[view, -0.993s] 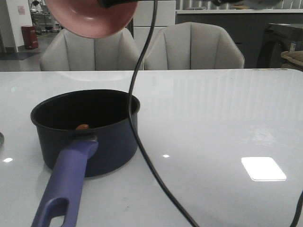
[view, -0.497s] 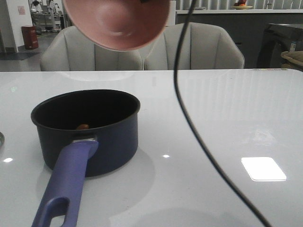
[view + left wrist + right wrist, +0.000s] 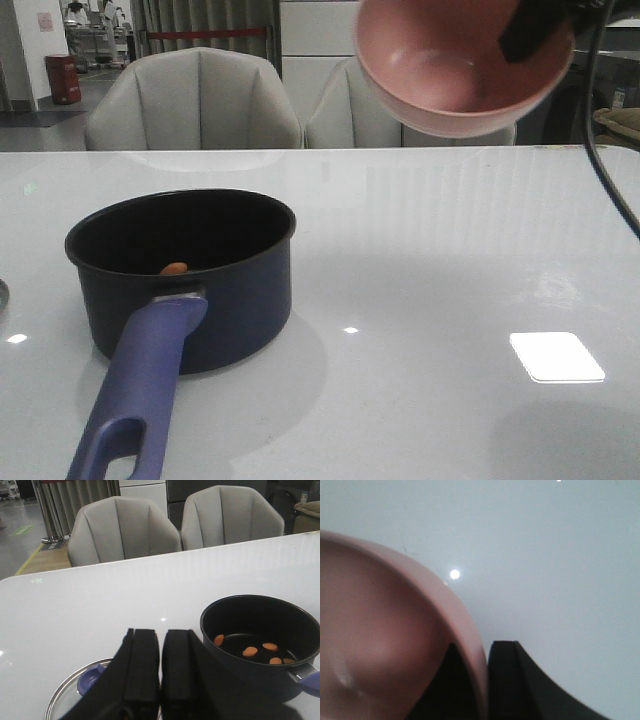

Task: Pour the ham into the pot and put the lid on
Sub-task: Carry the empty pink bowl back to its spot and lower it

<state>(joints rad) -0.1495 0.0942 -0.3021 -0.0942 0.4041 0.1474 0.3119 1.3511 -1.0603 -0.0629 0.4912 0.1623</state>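
Note:
Next, my right hand releases the pink bowl on the white table at the bright light patch (image 3: pixel 584 335).
The dark navy pot (image 3: pixel 235 290) stands at the table's left with its purple-blue handle (image 3: pixel 140 385) toward me. Several orange-pink ham chunks (image 3: pixel 250 651) lie on its black floor; one chunk (image 3: pixel 173 268) shows in the front view. High at the right, my right gripper (image 3: pixel 535 40) is shut on the rim of the pink bowl (image 3: pixel 450 85), one finger inside and one outside (image 3: pixel 482 677). The bowl's inside (image 3: pixel 380 640) looks empty. My left gripper (image 3: pixel 160 665) is shut with nothing in it, above the glass lid (image 3: pixel 65 697), whose purple-blue knob (image 3: pixel 90 676) peeks past a finger. The lid lies flat beside the pot (image 3: pixel 260 680).
Two grey chairs (image 3: pixel 195 100) stand behind the glossy white table (image 3: pixel 450 260). A black cable (image 3: pixel 610 170) hangs down at the right edge. A bright light patch (image 3: pixel 556 356) reflects on the table at the right.
The pink bowl has swung right, from above the pot to the upper right, and turned from tipped-down to nearly upright. The black cable has moved right with it.

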